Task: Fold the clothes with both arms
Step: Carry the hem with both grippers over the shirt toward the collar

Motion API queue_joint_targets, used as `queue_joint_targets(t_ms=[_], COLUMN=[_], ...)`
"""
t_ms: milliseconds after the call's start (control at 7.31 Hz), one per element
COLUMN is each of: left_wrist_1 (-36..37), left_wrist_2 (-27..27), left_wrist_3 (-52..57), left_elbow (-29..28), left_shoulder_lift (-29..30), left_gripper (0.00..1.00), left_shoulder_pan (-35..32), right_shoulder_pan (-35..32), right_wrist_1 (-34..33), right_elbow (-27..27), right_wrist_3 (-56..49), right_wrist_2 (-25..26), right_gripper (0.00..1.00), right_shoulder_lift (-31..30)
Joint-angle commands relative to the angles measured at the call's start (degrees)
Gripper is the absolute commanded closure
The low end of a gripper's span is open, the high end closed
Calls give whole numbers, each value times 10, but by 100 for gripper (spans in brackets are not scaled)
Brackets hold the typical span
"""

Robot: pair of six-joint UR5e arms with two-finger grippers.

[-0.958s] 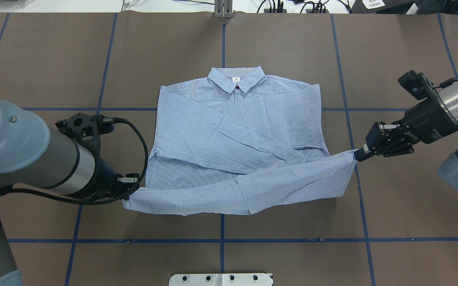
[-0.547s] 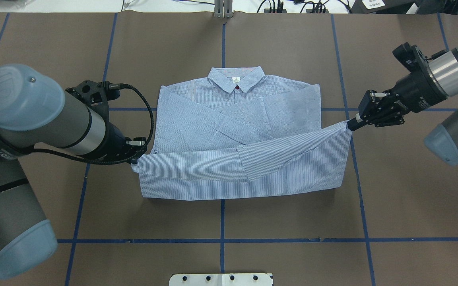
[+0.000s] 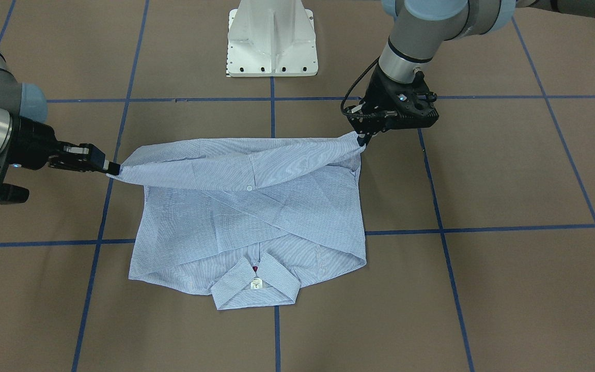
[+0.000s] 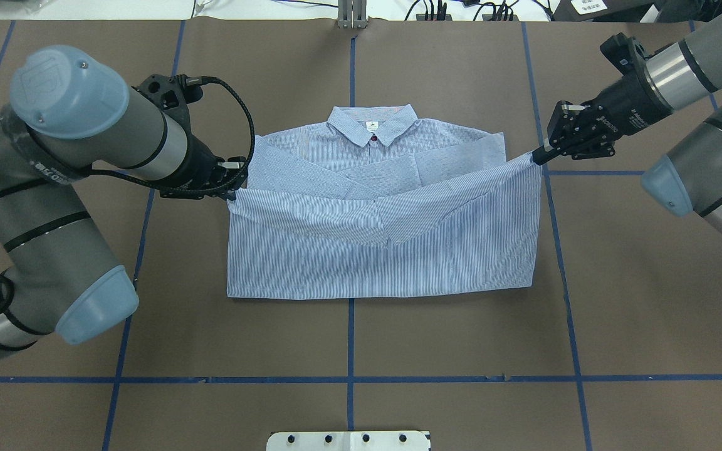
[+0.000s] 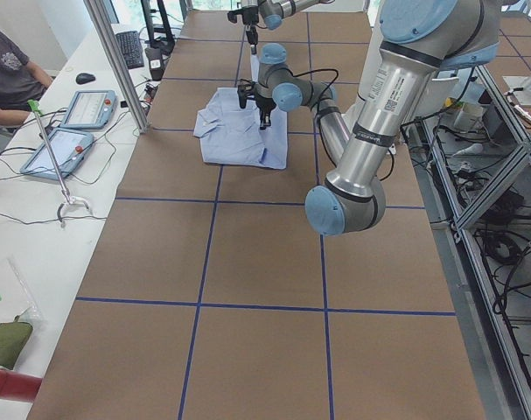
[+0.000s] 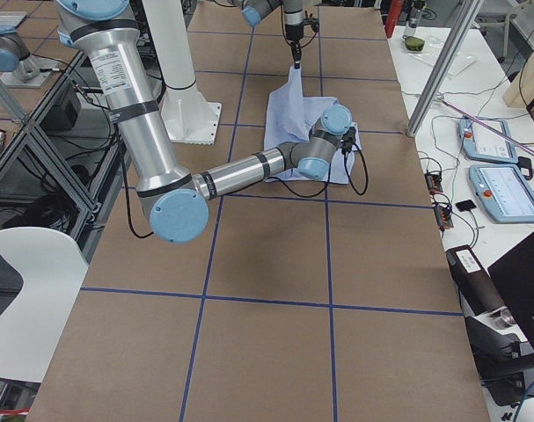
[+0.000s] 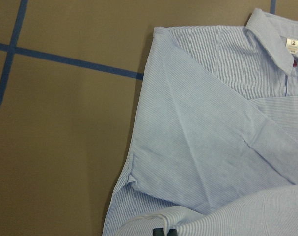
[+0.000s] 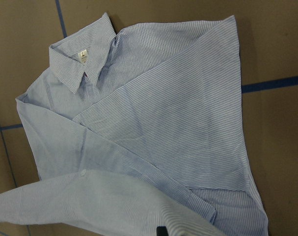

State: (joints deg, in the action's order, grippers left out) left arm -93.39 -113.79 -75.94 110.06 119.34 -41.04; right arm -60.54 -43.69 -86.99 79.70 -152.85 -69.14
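Note:
My left gripper needs to release the corner of the hem on the blue tape line (image 3: 373, 235) (image 7: 131, 73) beside the shirt's side edge. The hem now hangs stretched between both grippers.
The light blue-and-white striped shirt (image 4: 386, 250) lies on the brown table with its collar (image 4: 371, 125) at the far side and its sleeves crossed over the chest. Its lower part is lifted and folded over towards the collar. My left gripper (image 4: 234, 195) is shut on the hem's left corner, and my right gripper (image 4: 533, 160) is shut on the right corner. In the front-facing view the hem (image 3: 246, 163) hangs stretched between the right gripper (image 3: 114, 168) and the left gripper (image 3: 362, 140). Both wrist views look down on the shirt (image 7: 212, 147) (image 8: 153, 128).
Blue tape lines (image 4: 348, 378) cross the brown table cover. The white pedestal base (image 3: 271, 41) stands at the robot's side of the table. A side bench with tablets (image 5: 81, 109) and a seated person (image 5: 7, 70) lies beyond the far edge.
Both grippers have carried the held hem away from the robot towards the collar. The folded flap now covers more of the shirt's body, and its near fold line has moved farther from the robot.

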Motion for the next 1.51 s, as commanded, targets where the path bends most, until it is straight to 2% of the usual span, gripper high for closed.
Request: queue_joint_targets(t_ms=[0, 547, 821, 1368], left_wrist_1=[-68, -218, -230, -230], left_wrist_2=[-4, -3, -3, -2], left_wrist_3=[0, 2, 2, 9], left_elbow=[-72, -206, -236, -267], left_shoulder_lift=[19, 34, 56, 70], left_gripper=[100, 100, 100, 100], left_shoulder_pan=[-25, -47, -53, -55], right_shoulder_pan=[-4, -12, -12, -5], right_wrist_1=[3, 3, 3, 0], right_elbow=[44, 103, 144, 161], right_wrist_3=[-2, -3, -3, -5], right_wrist_2=[16, 56, 70, 80], right_gripper=[100, 100, 100, 100], right_shoulder_lift=[24, 46, 72, 93])
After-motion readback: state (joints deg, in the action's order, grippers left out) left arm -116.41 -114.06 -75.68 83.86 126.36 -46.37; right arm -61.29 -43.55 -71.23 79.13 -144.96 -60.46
